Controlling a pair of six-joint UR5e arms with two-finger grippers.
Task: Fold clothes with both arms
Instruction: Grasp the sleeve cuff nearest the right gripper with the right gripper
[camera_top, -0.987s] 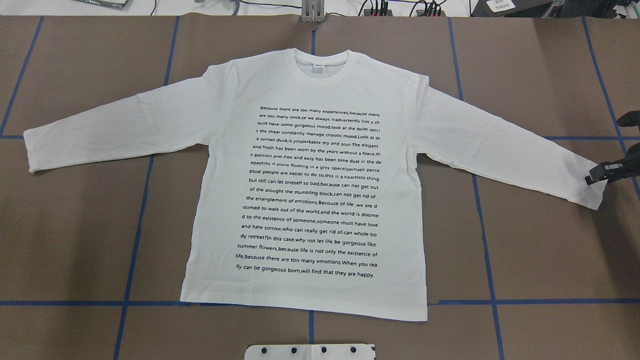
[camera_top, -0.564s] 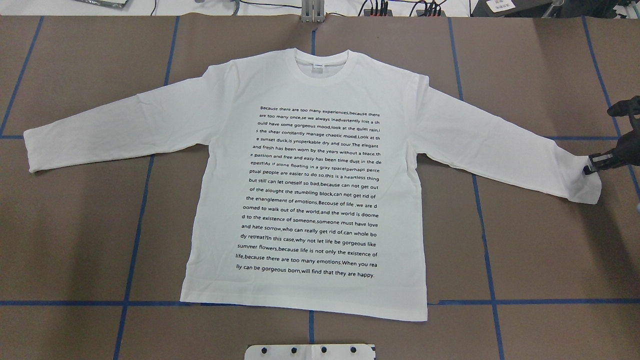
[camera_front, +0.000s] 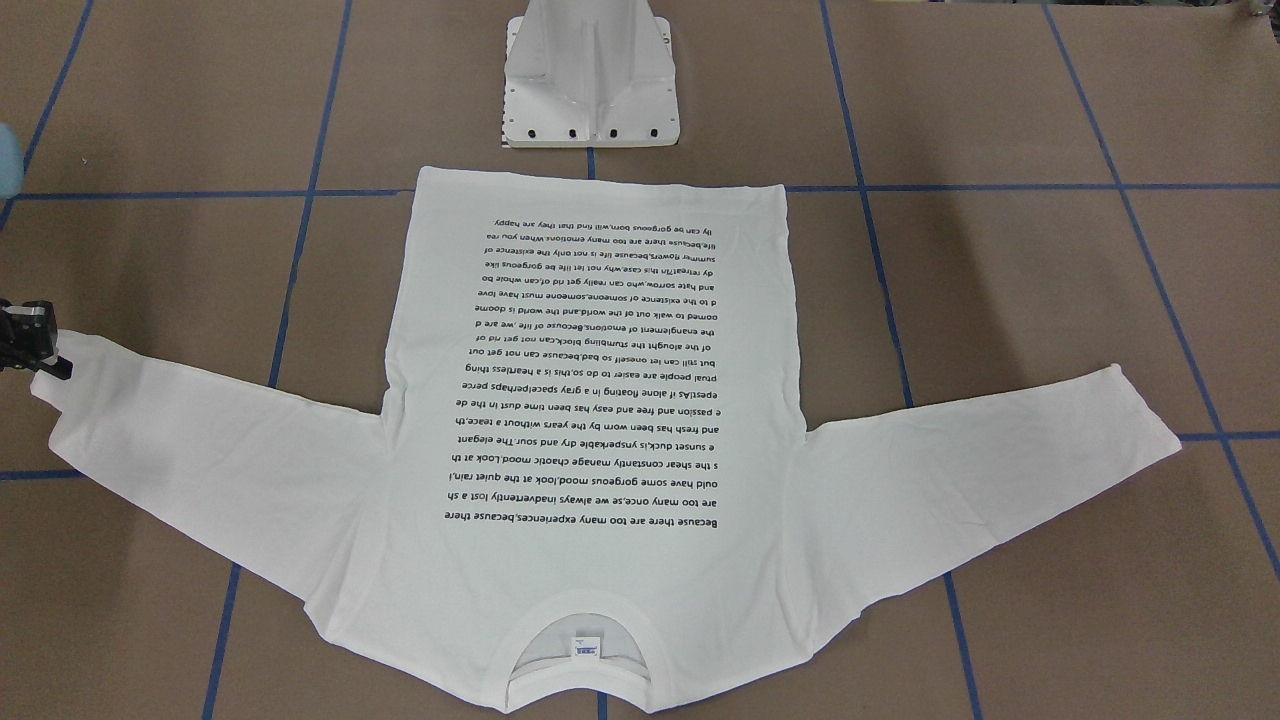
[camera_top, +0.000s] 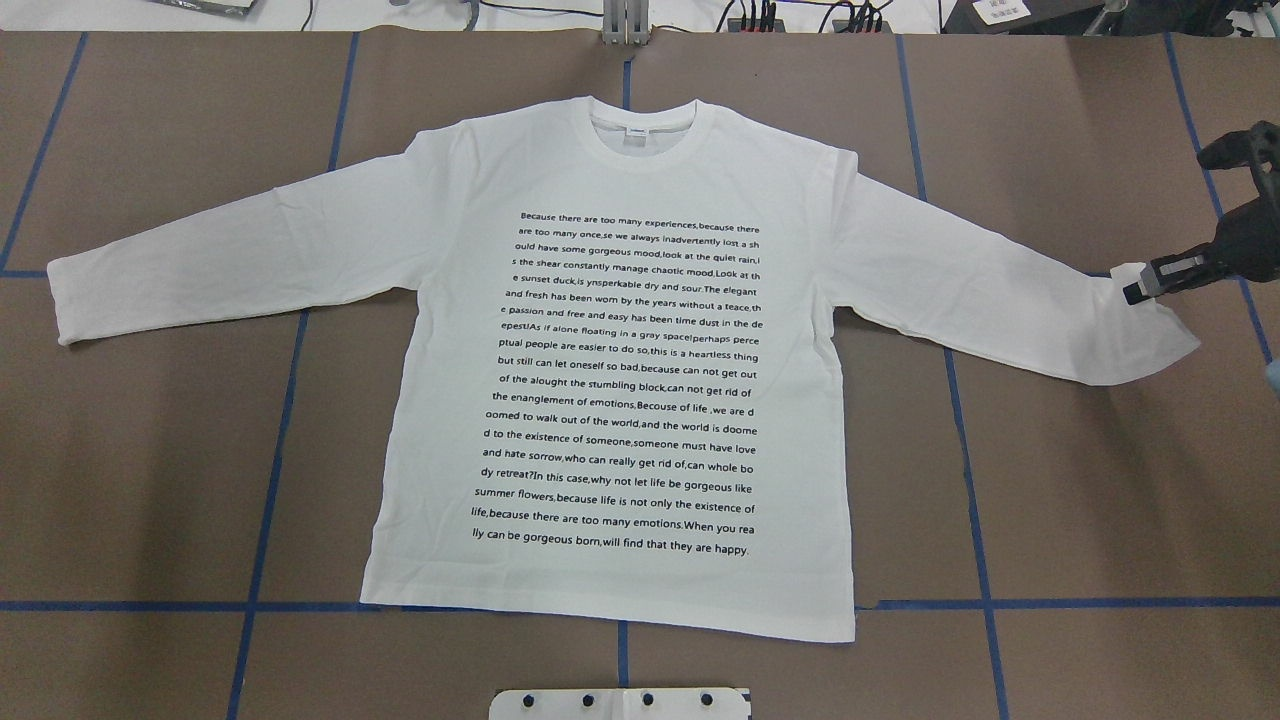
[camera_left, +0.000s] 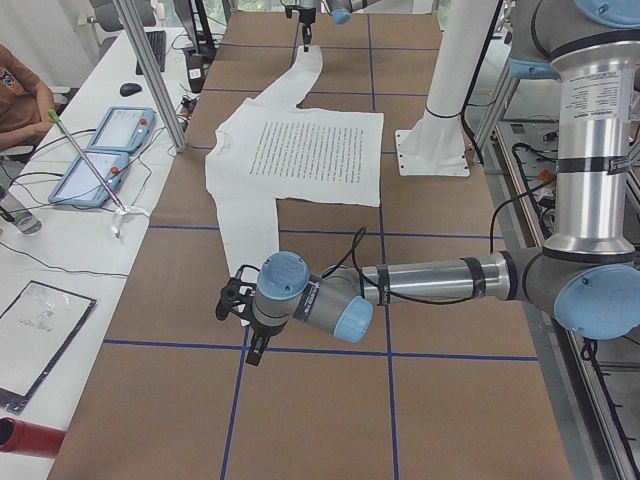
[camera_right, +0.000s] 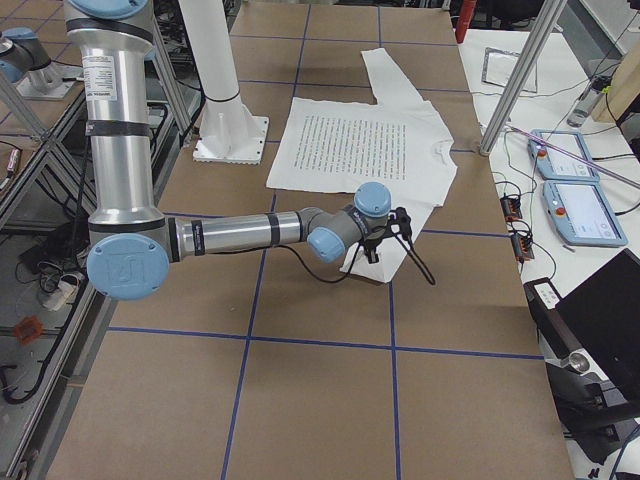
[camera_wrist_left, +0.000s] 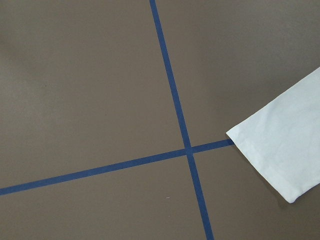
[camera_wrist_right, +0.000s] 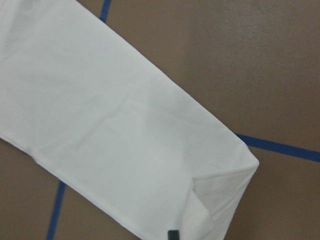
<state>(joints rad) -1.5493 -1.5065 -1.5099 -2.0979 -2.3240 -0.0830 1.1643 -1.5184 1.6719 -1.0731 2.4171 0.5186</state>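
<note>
Next, I should fold the sleeve inward and then release the sleeve cuff with my right gripper on the T-shirt's body (camera_front: 782, 432), beside the printed text near the opposite armpit.
The white long-sleeved T-shirt (camera_top: 620, 380) lies flat on the brown table, printed text up, collar (camera_top: 645, 135) on the far side. My right gripper (camera_top: 1135, 292) is shut on the corner of the right sleeve's cuff (camera_top: 1160, 335) and holds it lifted and folded inward; it also shows in the front-facing view (camera_front: 55, 368). A folded cuff corner (camera_wrist_right: 215, 200) fills the right wrist view. The left sleeve cuff (camera_top: 60, 300) lies flat. My left gripper (camera_left: 245, 320) hovers by that cuff in the exterior left view only; I cannot tell whether it is open or shut.
Blue tape lines (camera_top: 270, 470) grid the brown table. The white pedestal base (camera_front: 590, 80) stands behind the shirt's hem. A side bench with tablets (camera_left: 105, 150), cables and a seated person (camera_left: 20, 90) runs along the table's far edge.
My right gripper has moved toward the far side and slightly inward, carrying the cuff corner with it, so the sleeve end has swung and folded over. The shirt body and left sleeve stay put.
</note>
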